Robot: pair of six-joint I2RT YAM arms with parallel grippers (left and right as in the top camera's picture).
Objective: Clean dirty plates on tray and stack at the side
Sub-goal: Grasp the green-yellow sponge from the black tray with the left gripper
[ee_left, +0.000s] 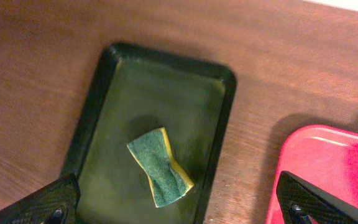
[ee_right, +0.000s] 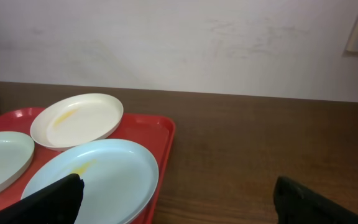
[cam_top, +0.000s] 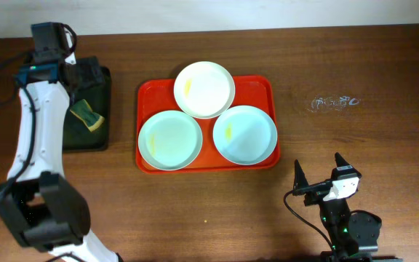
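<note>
Next, the left gripper moves down to the green and yellow sponge in the black tray and grabs the sponge's middle (cam_top: 87,116) (ee_left: 159,166).
Three plates lie on the red-orange tray (cam_top: 259,87): a cream-white plate (cam_top: 204,89) at the back with a yellow smear, a mint-blue plate (cam_top: 170,140) front left, and a mint-blue plate (cam_top: 246,135) front right with a yellow smear. The right wrist view shows the tray (ee_right: 160,134), the cream plate (ee_right: 76,119) and the front right plate (ee_right: 98,177). My left gripper (ee_left: 179,208) is open above the black tray (ee_left: 135,81), over a green and yellow sponge (ee_left: 160,168). My right gripper (ee_right: 176,199) is open and empty, near the front edge, right of the tray.
The black tray (cam_top: 102,109) with the sponge (cam_top: 86,114) sits left of the red tray. The left arm (cam_top: 35,138) stretches along the table's left side. A pale scuff mark (cam_top: 333,102) is on the wood at the right. A wall lies behind the table.
</note>
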